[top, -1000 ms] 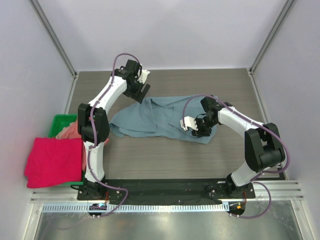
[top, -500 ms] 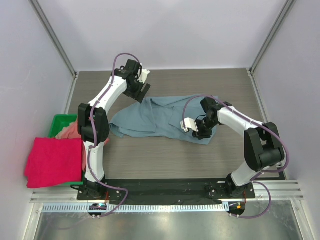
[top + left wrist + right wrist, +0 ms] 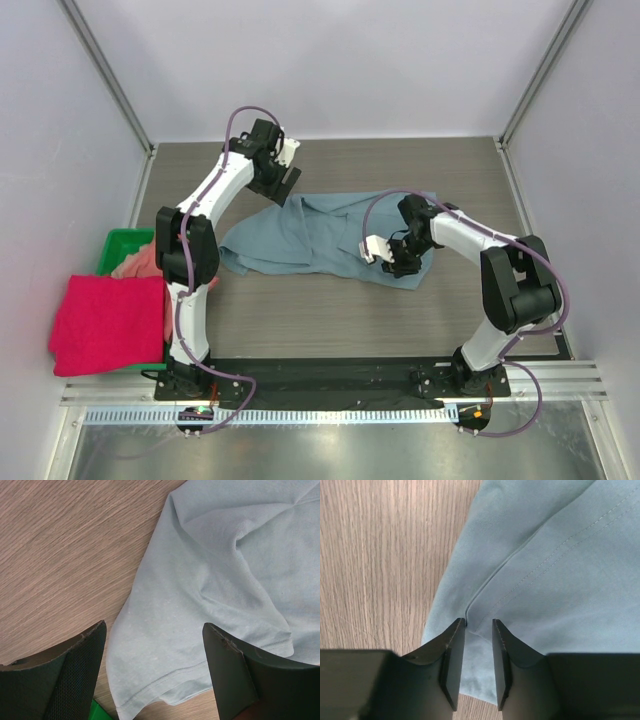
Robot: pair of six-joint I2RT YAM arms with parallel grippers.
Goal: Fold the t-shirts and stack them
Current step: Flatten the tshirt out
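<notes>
The slate-blue t-shirt has a hem corner (image 3: 309,261) (image 3: 287,646) at the near end of its overlapping fold. My left gripper goes there next and closes on it.
The slate-blue t-shirt (image 3: 310,235) lies spread and wrinkled on the middle of the table. My left gripper (image 3: 283,185) hovers over its far left edge with its jaws wide open and empty (image 3: 154,625); the shirt's hem (image 3: 165,680) lies below them. My right gripper (image 3: 393,256) is low on the shirt's near right corner. Its jaws (image 3: 479,621) stand a narrow gap apart with the cloth (image 3: 560,570) and a seam between them. The crimson-pink t-shirt (image 3: 105,322) drapes over the bin at the left. The salmon-pink t-shirt (image 3: 135,262) lies in the bin.
The green plastic bin (image 3: 120,240) stands at the table's left edge, mostly covered by the pink shirts. Wood-grain table (image 3: 400,165) shows around the blue shirt. Pale walls close in the far, left and right sides.
My right gripper has shifted slightly left at the shirt's near right corner. The left arm and the shirts have not visibly moved.
</notes>
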